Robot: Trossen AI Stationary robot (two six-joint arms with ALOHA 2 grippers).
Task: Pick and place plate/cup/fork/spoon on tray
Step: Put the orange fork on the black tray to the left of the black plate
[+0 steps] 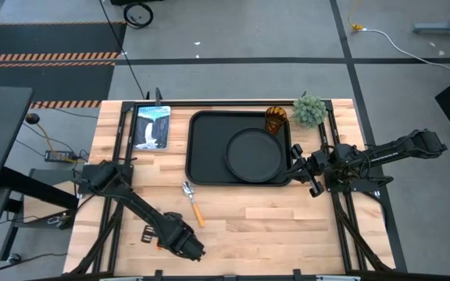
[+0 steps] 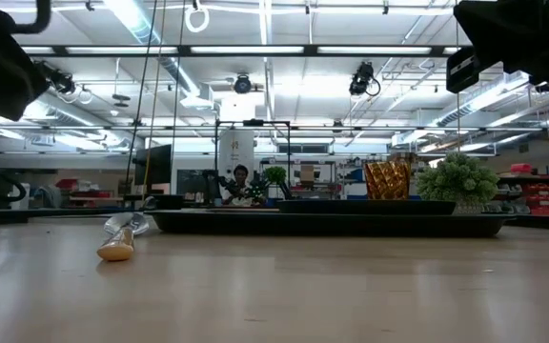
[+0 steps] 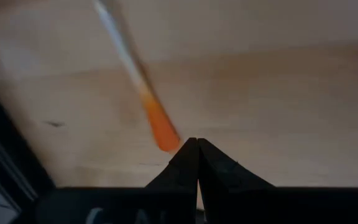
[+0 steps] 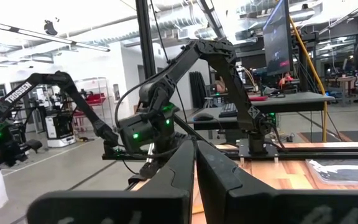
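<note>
My left gripper is shut beside the end of the fork's orange handle, so I should open it farther along and take the fork's metal neck (image 3: 115, 32).
The black tray (image 1: 205, 148) lies at the table's far middle. The round black plate (image 1: 255, 154) rests flat in its right half. The amber cup (image 1: 276, 119) stands upright in the tray's far right corner and also shows in the low view (image 2: 386, 179). The spoon (image 1: 191, 201) lies on the table near the tray's front edge. My left gripper (image 3: 195, 142) is shut, low over the table near the front edge (image 1: 184, 242). Just beyond its tips lies an orange utensil handle (image 3: 159, 127); whether fork or spoon, I cannot tell. My right gripper (image 4: 195, 144) is shut and empty, by the tray's right rim (image 1: 303, 167).
A small green plant (image 1: 309, 110) stands at the far right, next to the cup. A blue-white card (image 1: 151, 126) lies left of the tray. A small orange piece (image 1: 148, 231) shows beside my left arm. Bare wood lies right of the spoon, toward the front.
</note>
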